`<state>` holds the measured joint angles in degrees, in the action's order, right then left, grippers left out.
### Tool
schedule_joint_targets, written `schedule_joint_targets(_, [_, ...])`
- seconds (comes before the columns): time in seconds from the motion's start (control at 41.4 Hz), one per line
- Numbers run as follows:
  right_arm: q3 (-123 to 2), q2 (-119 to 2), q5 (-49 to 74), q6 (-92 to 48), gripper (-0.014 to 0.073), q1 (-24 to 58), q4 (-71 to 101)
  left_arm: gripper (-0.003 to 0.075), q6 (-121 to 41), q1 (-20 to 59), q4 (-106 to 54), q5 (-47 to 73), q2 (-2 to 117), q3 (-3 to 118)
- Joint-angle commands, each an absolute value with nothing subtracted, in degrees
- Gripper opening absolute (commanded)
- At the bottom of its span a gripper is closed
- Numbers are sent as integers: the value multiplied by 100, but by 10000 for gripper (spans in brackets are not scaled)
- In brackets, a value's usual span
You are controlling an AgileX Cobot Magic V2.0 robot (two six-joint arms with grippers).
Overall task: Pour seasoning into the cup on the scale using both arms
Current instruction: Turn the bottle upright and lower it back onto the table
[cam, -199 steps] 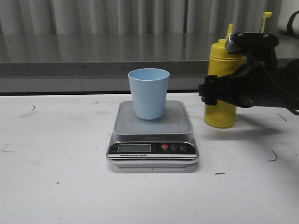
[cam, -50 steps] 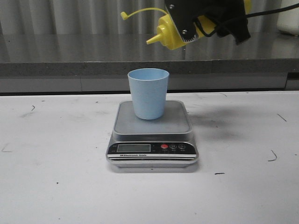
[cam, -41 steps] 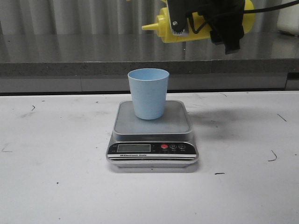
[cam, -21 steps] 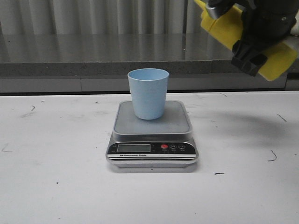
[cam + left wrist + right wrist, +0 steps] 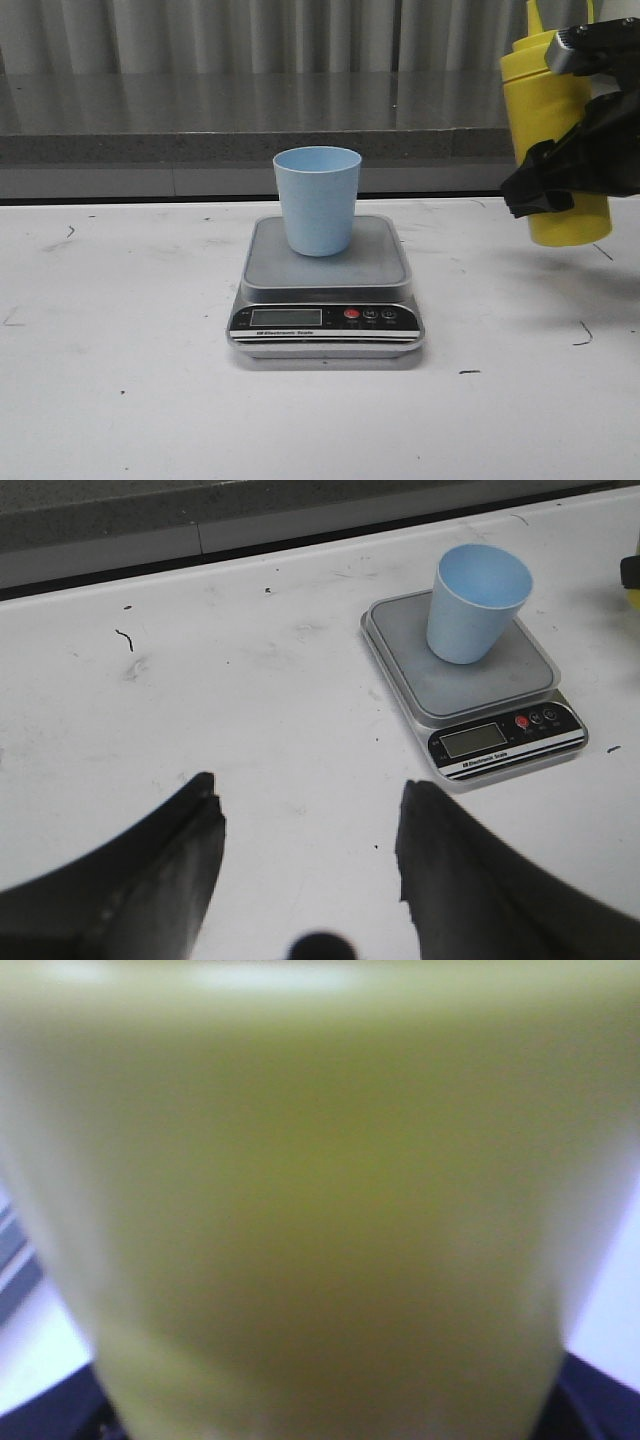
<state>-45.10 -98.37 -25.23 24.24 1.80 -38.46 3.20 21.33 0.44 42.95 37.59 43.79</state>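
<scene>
The yellow seasoning bottle will leave my right gripper and be set on the white table [image 5: 521, 270] just below it, a little nearer the scale.
The pale blue cup [image 5: 318, 200] stands upright on the silver-grey scale [image 5: 326, 285]; both also show in the left wrist view, cup [image 5: 477, 602] on scale [image 5: 470, 685]. My right gripper [image 5: 560, 175] is shut on the yellow seasoning bottle [image 5: 555, 125] and holds it upright at the far right, its base just above the table, well to the right of the cup. The bottle [image 5: 300, 1200] fills the right wrist view. My left gripper [image 5: 308, 825] is open and empty above bare table, to the left of the scale; it does not show in the front view.
A dark grey counter ledge [image 5: 250, 148] runs along the back of the white table [image 5: 120, 380]. Small dark scuff marks dot the tabletop.
The bottle was lifted from beside the scale and tipped nozzle-left over the cup. It has since swung right, turned upright and come down at the far right. Cup and scale have not moved.
</scene>
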Motion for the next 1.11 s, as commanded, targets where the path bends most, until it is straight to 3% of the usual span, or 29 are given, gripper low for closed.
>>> schedule_joint_targets(0.0, [-4605, -9832, -3494, 1874, 337, 123, -3269, 386, 338, 2125, 0, 3910, 3759, 4524])
schedule_joint_targets(0.169, [-4605, -10236, -3944, 1218, 337, 145, -2533, 386, 338, 2125, 0, 3910, 3759, 4524])
schedule_joint_targets(0.435, [-4605, -10967, -5653, 1139, 337, 145, -2472, 386, 338, 2125, 0, 3910, 3759, 4524])
schedule_joint_targets(0.604, [-4605, -11256, -5782, 824, 351, 145, -2183, 386, 338, 2125, 0, 3910, 3759, 4524])
schedule_joint_targets(0.725, [-4605, -11290, -5763, 726, 440, 145, -2169, 386, 338, 2125, 0, 3910, 3759, 4524])
schedule_joint_targets(0.895, [-4605, -11290, -5782, 726, 647, 145, -2169, 386, 338, 2125, 0, 3910, 3759, 4524])
schedule_joint_targets(1.088, [-4554, -11260, -5593, 733, 663, 145, -2159, 386, 338, 2125, 0, 3910, 3759, 4524])
